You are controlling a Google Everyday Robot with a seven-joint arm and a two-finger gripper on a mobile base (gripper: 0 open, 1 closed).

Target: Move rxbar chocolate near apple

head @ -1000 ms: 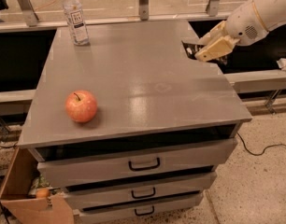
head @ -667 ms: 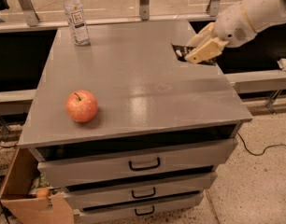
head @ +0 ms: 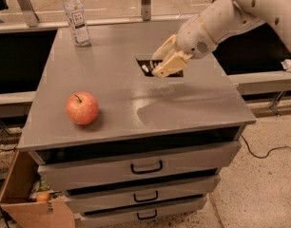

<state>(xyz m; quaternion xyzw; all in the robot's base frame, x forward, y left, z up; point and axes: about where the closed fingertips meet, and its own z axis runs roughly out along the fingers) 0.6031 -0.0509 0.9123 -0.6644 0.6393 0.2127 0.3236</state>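
Observation:
Next, my gripper lets go of the rxbar chocolate on the grey cabinet top close beside the apple (head: 121,105), toward the middle.
The rxbar chocolate (head: 145,67) is a flat black bar with white lettering, held between my gripper's tan fingers. My gripper (head: 165,66) is shut on it and carries it over the middle-right part of the grey cabinet top (head: 117,80); the fingers cover much of the bar. The apple (head: 82,108), red-orange with a short dark stem, sits near the front left of the top, well to the left of the gripper and closer to the front edge.
A clear water bottle (head: 75,17) stands at the back left corner of the top. Three drawers with dark handles (head: 146,167) are below. A cardboard box (head: 22,198) with a small orange fruit (head: 42,196) sits on the floor at the lower left.
My gripper has moved left across the top with the bar in it, from the right edge toward the middle. The apple and the bottle have not moved.

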